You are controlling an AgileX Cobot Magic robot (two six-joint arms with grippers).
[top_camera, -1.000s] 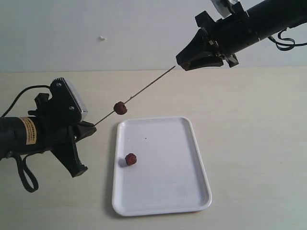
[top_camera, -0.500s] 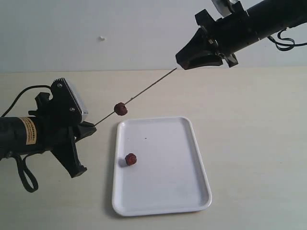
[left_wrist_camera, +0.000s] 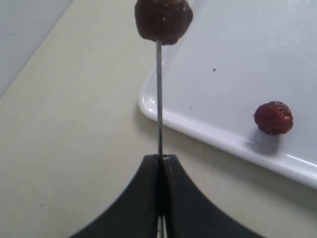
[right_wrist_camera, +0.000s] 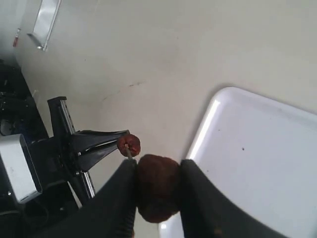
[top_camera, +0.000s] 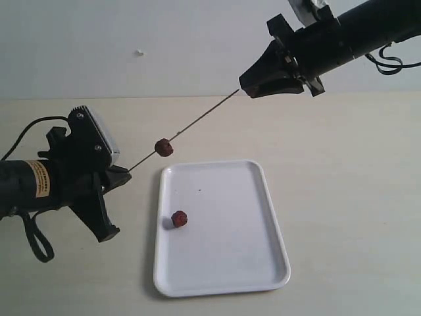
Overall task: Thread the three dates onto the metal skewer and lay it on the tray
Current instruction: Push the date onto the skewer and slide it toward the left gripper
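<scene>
Next, I release my right gripper's date on the upper part of the metal skewer (top_camera: 218, 85), beyond the threaded date.
My left gripper (top_camera: 125, 174) (left_wrist_camera: 161, 158) is shut on the lower end of the thin metal skewer (top_camera: 197, 118) (left_wrist_camera: 159, 94), which slants up to the right. One dark red date (top_camera: 164, 147) (left_wrist_camera: 163, 19) (right_wrist_camera: 130, 144) sits threaded partway along it. My right gripper (top_camera: 245, 89) (right_wrist_camera: 157, 171) is shut on a second date (right_wrist_camera: 157, 191) right at the skewer's upper tip. A third date (top_camera: 179, 218) (left_wrist_camera: 274, 118) lies loose on the white tray (top_camera: 263, 263) (left_wrist_camera: 228, 54) near its left rim.
The tray lies on a pale beige table (top_camera: 348, 171) below the skewer. A black cable loop (top_camera: 36, 247) hangs from the left arm. The left arm's body (right_wrist_camera: 29, 163) shows in the right wrist view behind the skewer.
The right gripper has barely moved. The threaded date and the left gripper have barely shifted.
</scene>
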